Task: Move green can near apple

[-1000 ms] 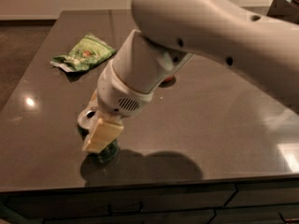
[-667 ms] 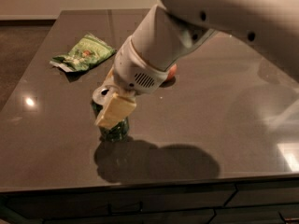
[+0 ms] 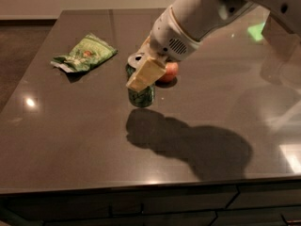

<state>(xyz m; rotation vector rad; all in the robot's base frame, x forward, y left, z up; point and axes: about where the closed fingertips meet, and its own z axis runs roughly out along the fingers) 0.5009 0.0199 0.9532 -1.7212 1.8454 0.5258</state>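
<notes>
Next, I set the green can on the table (image 3: 169,97) in front of the red apple with my gripper.
The green can (image 3: 142,98) is dark green and stands upright near the middle of the dark table (image 3: 70,140). My gripper (image 3: 139,81) comes down from the upper right and is shut on the can's upper part. A cream finger pad (image 3: 146,74) covers the can's front and hides its top. The red apple (image 3: 170,71) lies just behind and to the right of the can, partly hidden by my wrist. The can is about a hand's width from the apple. I cannot tell whether the can rests on the table or hangs just above it.
A flat light-green snack bag (image 3: 84,55) lies at the back left of the table. My large white arm (image 3: 211,8) fills the upper right and casts a shadow (image 3: 188,145) on the table in front. The table's front edge (image 3: 141,186) runs along the bottom.
My gripper has carried the green can to the right and towards the back of the table, from the front left area to beside the apple. The apple now shows past my wrist.
</notes>
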